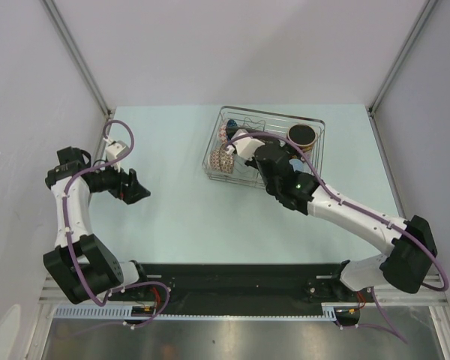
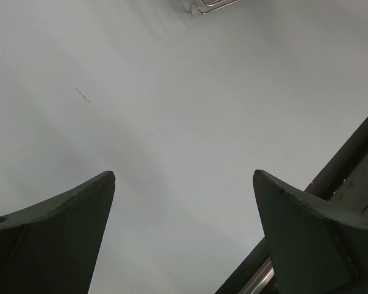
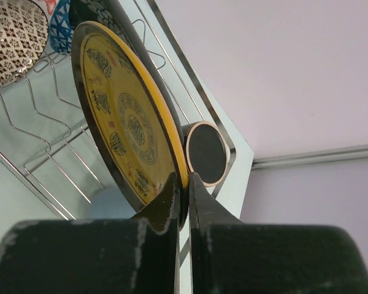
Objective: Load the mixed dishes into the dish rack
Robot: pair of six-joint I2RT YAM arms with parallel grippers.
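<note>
I need to use my right gripper to set the yellow plate in the rack's wire slots (image 1: 252,155) (image 3: 58,125) in front of the dark plate and let go of it.
My right gripper (image 3: 185,180) is shut on the lower rim of the small yellow patterned plate (image 3: 122,122) and holds it on edge over the silver wire dish rack (image 3: 49,128). A dark plate edge (image 3: 104,12) shows right behind it. In the rack lie the beige-pink patterned bowl (image 3: 15,37), the blue patterned bowl (image 3: 60,27) and the black mug (image 3: 205,153). From above, the right arm reaches into the dish rack (image 1: 319,124), between the beige-pink bowl (image 1: 224,160) and the black mug (image 1: 302,136). My left gripper (image 1: 139,187) hangs open at the left, holding nothing (image 2: 184,174).
A corner of the rack's wire (image 2: 211,5) shows at the top of the left wrist view. The black rail (image 2: 349,165) along the table's near edge runs to the right of the left fingers. White walls close in the table on three sides.
</note>
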